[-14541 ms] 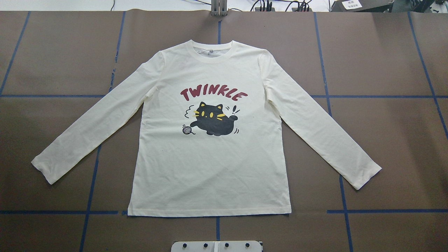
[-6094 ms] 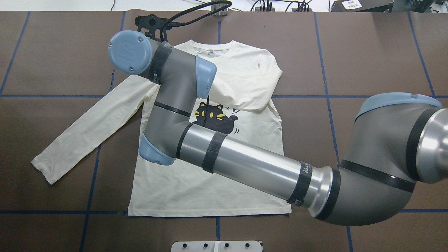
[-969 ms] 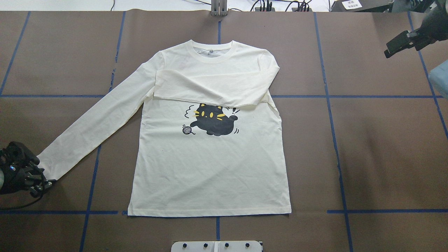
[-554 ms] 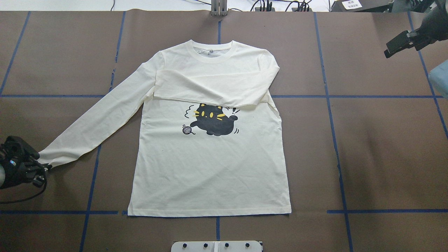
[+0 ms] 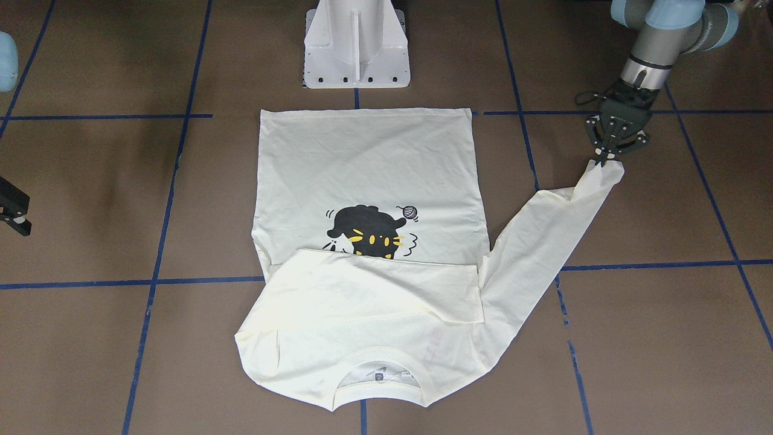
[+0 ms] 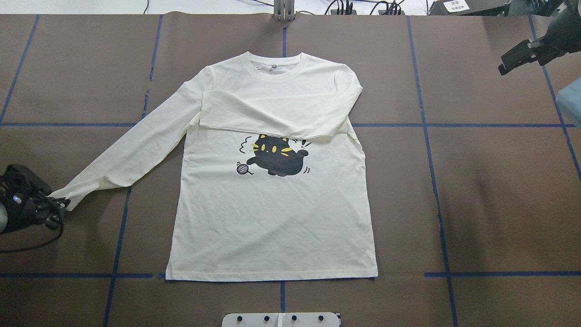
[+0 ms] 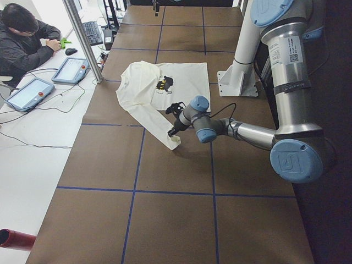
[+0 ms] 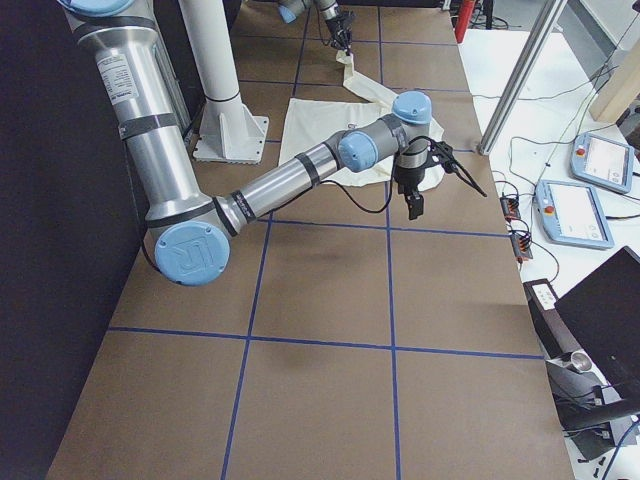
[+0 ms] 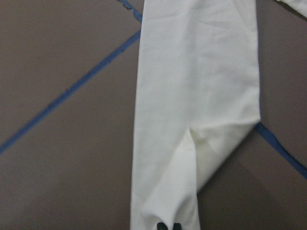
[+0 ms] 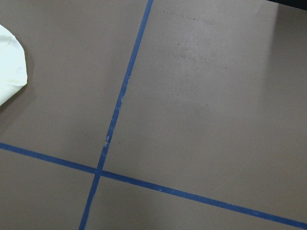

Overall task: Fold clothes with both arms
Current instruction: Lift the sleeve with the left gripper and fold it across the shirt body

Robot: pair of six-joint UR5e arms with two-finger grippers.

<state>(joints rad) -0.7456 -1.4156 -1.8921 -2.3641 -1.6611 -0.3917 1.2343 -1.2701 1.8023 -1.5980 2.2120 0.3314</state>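
The robot's left gripper needs to release the stretched-out sleeve's cuff across the shirt's chest, on the shoulder end of the folded sleeve (image 5: 295, 262).
The cream-white shirt (image 6: 272, 218) lies flat on the brown table, cat print (image 6: 274, 154) facing up. One sleeve (image 6: 272, 111) is folded across the chest and hides the lettering. The other sleeve (image 6: 131, 150) stretches out to the overhead view's left. My left gripper (image 6: 61, 204) is shut on its cuff, also seen from the front (image 5: 606, 158) and with the fingertips (image 9: 169, 226) low in the left wrist view. The cuff end is raised and buckled. My right gripper (image 6: 504, 68) hovers far off at the right, open and holding nothing; its wrist view shows only bare table and a corner of cloth (image 10: 9, 62).
The white pedestal base (image 5: 356, 42) stands just beyond the shirt's hem. Blue tape lines (image 6: 426, 125) grid the tabletop. A person (image 7: 25, 38) sits at a side desk with tablets, past a metal post (image 7: 82, 38). Pendants (image 8: 575, 210) lie on the other side desk.
The right arm folded one sleeve across the chest and withdrew to the right. Over the last second my left gripper has carried the other cuff away from the robot, buckling the sleeve end.
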